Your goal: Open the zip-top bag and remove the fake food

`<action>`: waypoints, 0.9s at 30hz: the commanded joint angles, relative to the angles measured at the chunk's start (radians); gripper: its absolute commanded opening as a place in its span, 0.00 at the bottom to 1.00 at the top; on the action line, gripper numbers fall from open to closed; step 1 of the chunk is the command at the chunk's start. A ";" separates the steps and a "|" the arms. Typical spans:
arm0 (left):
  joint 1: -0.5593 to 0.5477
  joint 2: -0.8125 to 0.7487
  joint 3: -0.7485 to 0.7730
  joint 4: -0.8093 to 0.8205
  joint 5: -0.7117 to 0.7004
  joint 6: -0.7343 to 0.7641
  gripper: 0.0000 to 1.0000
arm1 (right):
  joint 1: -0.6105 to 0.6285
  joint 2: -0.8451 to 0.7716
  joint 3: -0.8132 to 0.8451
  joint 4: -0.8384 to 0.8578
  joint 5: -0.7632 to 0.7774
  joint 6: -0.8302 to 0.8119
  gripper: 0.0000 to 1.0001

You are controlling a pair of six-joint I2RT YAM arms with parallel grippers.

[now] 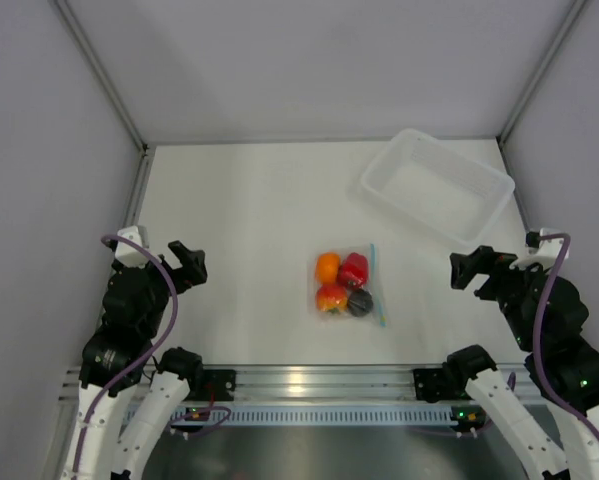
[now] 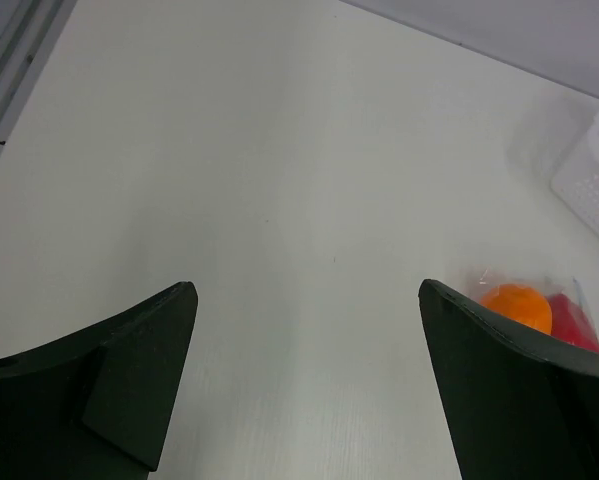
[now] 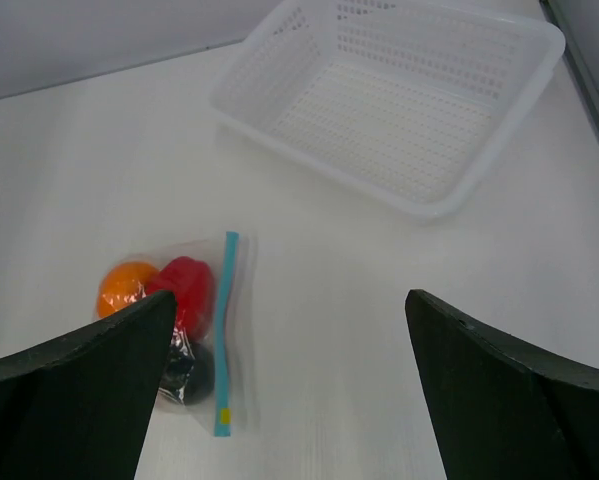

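Observation:
The light-blue zip strip [image 1: 379,300] [image 3: 221,376] of the zip-top bag is beside the dark round piece. My right gripper will close on it there, near the strip's yellow tab.
The clear zip-top bag [image 1: 349,284] lies flat on the white table between the arms, its light-blue zip strip [image 1: 375,283] along its right edge. Inside it sit the fake food: a red pepper [image 1: 354,269], two orange fruits [image 1: 327,267] and a dark round piece [image 1: 360,303]. The bag also shows in the right wrist view [image 3: 194,320] and partly in the left wrist view [image 2: 539,305]. My left gripper [image 1: 191,264] is open and empty, well left of the bag. My right gripper [image 1: 469,268] is open and empty, right of the bag.
A white perforated tray [image 1: 436,186] stands at the back right, tilted to the table edges; it also shows in the right wrist view [image 3: 399,100]. Grey walls enclose the table on three sides. A metal rail [image 1: 309,385] runs along the near edge.

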 commanded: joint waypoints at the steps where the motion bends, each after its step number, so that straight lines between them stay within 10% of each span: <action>1: -0.001 0.001 -0.004 0.048 0.001 -0.002 0.99 | 0.005 0.002 0.005 0.050 -0.002 -0.002 0.99; 16: -0.029 0.019 -0.008 0.046 -0.001 -0.007 0.99 | 0.005 -0.041 -0.271 0.284 -0.406 0.176 0.99; 27: -0.033 0.052 -0.008 0.046 0.002 -0.011 0.99 | 0.005 0.123 -0.720 0.775 -0.628 0.523 0.99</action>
